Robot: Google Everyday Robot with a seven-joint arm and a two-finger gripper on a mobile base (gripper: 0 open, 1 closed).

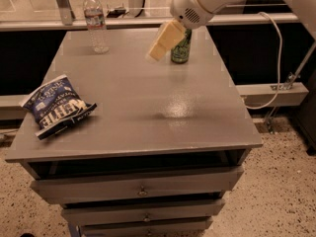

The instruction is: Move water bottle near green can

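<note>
The robot's gripper will next move to the water bottle's upper half (pixel 94 12), below the bottle's white cap, and close there.
The water bottle (pixel 96 21) stands upright at the far left of the grey table (pixel 133 107); it is clear plastic with a white cap and a pale label. The green can (pixel 181 48) stands at the far right of the table, partly hidden behind my gripper. My gripper (pixel 163 42), with cream-coloured fingers, hangs above the table just left of the can and well to the right of the bottle. It holds nothing that I can see.
A blue chip bag (pixel 55 106) lies near the table's left front edge. The table has drawers below its front edge (pixel 140 190). A rail and glass run behind the table. A white cable (pixel 276 58) hangs at the right.
</note>
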